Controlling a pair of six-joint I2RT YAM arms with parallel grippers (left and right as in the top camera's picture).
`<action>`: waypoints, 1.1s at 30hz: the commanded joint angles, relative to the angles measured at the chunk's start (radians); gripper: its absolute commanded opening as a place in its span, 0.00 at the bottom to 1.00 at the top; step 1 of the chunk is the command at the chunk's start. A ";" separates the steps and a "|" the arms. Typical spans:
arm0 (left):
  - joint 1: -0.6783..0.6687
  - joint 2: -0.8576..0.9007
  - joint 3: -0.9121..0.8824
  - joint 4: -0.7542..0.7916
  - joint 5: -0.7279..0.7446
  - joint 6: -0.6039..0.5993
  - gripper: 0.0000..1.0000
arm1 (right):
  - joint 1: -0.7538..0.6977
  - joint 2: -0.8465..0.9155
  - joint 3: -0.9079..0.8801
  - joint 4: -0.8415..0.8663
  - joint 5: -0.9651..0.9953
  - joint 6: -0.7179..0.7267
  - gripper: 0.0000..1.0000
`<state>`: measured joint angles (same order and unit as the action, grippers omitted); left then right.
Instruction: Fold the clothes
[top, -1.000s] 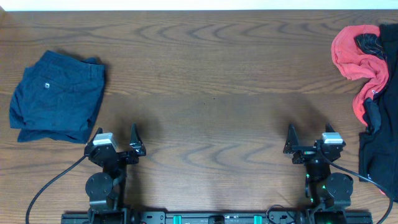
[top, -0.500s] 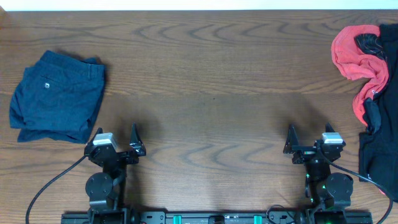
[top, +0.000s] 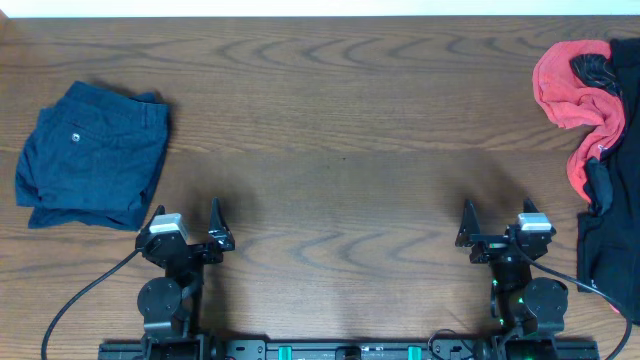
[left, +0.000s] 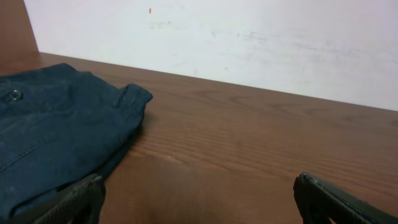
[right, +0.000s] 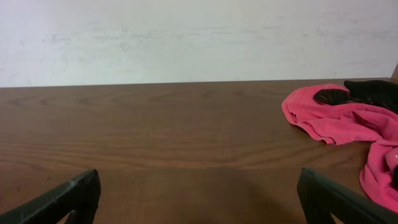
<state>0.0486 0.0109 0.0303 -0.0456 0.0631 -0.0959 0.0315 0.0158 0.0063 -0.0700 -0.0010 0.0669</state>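
My right gripper is going to close on the black clothing's edge (top: 598, 195) next to the red garment's near end, because the black clothing should come off the pile first.
Folded dark blue shorts (top: 92, 155) lie at the table's left; they also show in the left wrist view (left: 56, 137). A crumpled red garment (top: 577, 100) lies at the far right with black clothing (top: 608, 240) beside and below it. The red garment also shows in the right wrist view (right: 348, 121). My left gripper (top: 186, 222) is open and empty near the front edge, just right of the shorts; its fingers frame bare wood (left: 199, 202). My right gripper (top: 492, 220) is open and empty near the front edge, left of the black clothing (right: 198, 199).
The wooden table (top: 340, 130) runs wide between the two piles. A white wall (left: 249, 37) stands behind the far edge. Cables loop outward from both grippers toward the front edge.
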 joint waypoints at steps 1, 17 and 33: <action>-0.006 -0.007 -0.026 -0.017 -0.005 0.013 0.98 | -0.006 -0.001 0.000 -0.005 -0.003 -0.009 0.99; -0.006 -0.007 -0.026 -0.017 -0.005 0.013 0.98 | -0.006 -0.001 0.000 -0.005 -0.015 -0.008 0.99; -0.006 0.096 0.124 -0.105 0.067 -0.021 0.98 | -0.006 0.079 0.145 -0.079 0.054 0.040 0.99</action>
<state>0.0486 0.0605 0.0761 -0.1375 0.0975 -0.1055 0.0315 0.0612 0.0723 -0.1337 0.0109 0.0952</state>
